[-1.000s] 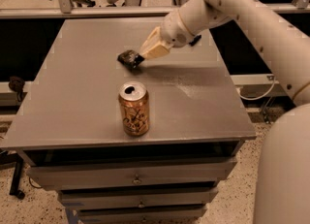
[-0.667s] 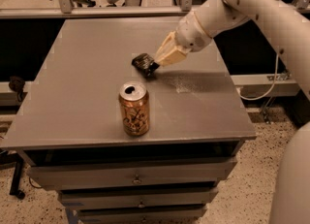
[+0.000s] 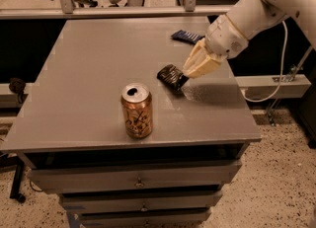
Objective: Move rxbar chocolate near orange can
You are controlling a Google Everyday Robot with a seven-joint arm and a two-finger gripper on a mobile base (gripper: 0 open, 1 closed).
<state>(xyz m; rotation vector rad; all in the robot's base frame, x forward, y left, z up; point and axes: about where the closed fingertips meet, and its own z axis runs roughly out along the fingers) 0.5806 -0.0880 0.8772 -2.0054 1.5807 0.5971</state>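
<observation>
The rxbar chocolate, now held tilted just above the table, will be let go by my gripper on the grey table (image 3: 165, 111) next to the orange can, towards the white arm.
The orange can (image 3: 137, 111) stands upright near the front edge of the grey table (image 3: 89, 69), its silver top showing the pull-tab hole. The rxbar chocolate (image 3: 170, 76), a flat black wrapper, is held at its right end in my gripper (image 3: 185, 79), tilted and just above the table surface, to the upper right of the can. My gripper's tan fingers (image 3: 200, 63) are shut on the bar. The white arm comes in from the upper right.
A dark blue wrapped bar (image 3: 187, 36) lies at the table's far right, behind my gripper. The table has drawers (image 3: 138, 182) below its front edge. Chairs and a rail stand behind the table; speckled floor lies to the right.
My gripper has carried the rxbar chocolate to the right and toward the front, uncovering the dark blue bar behind it. The can has not moved.
</observation>
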